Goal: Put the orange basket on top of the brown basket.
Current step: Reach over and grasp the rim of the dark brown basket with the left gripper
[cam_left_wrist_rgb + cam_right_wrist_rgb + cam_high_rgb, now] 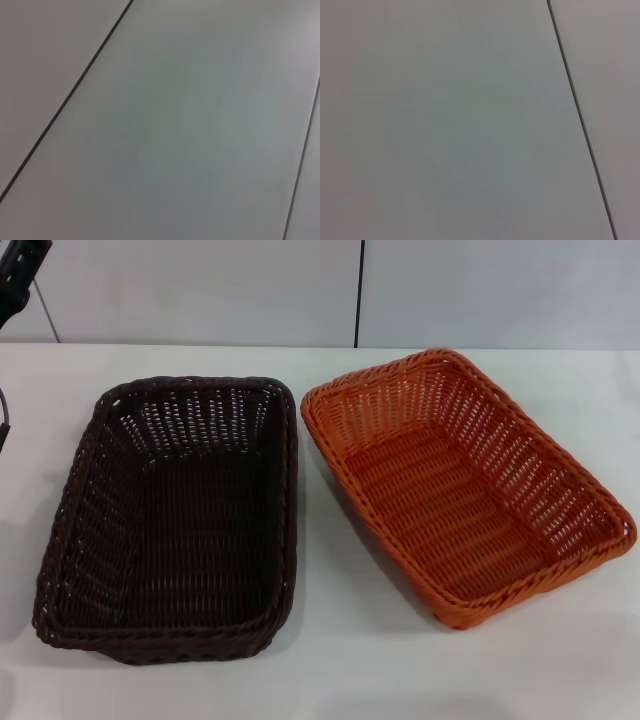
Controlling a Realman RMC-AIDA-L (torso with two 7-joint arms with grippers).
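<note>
Next, my left gripper grips the brown basket on the long rim (70, 490), around its middle, on the side away from the orange basket.
The brown basket (180, 510) lies on the left of the white table, long side running away from me, and it holds nothing. To its right lies the orange basket (470, 490), turned at an angle, also holding nothing. Their near rims almost touch around the far middle, with a narrow gap between them. The right gripper doesn't show in any view. A dark part of the left arm (18, 275) sits at the far left corner, above the table. Both wrist views show only a pale panelled wall.
The white table (320, 680) has bare surface in front of the baskets and at the far right. A grey wall with a dark vertical seam (358, 290) stands behind the table.
</note>
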